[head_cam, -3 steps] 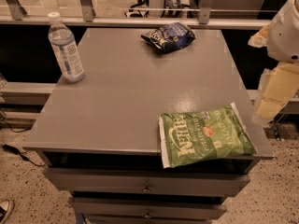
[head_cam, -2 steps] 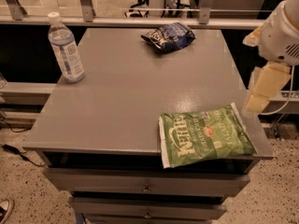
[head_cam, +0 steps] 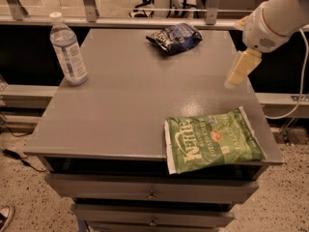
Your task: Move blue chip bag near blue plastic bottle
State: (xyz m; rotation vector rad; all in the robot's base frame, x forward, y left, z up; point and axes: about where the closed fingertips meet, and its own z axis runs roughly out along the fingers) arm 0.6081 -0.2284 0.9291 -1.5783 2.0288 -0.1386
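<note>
My gripper will next close on the middle of the blue chip bag [head_cam: 175,37] by the table's far edge.
The blue chip bag [head_cam: 175,37], dark navy and wrinkled, lies at the far edge of the grey table [head_cam: 130,100], right of centre. The clear plastic bottle [head_cam: 69,50] stands upright near the table's far left corner, well apart from the bag. My gripper [head_cam: 240,69] hangs from the white arm above the table's right side, to the right of and nearer than the chip bag, holding nothing that I can see.
A larger light-green Kettle chip bag [head_cam: 212,140] lies flat at the table's near right corner, slightly over the front edge. A metal railing [head_cam: 145,21] runs behind the table. Drawers [head_cam: 149,192] sit under the tabletop.
My arm has swung in from the right edge of view, leftward and farther back, and the gripper now hangs over the table's right side. The bags and the bottle have not moved.
</note>
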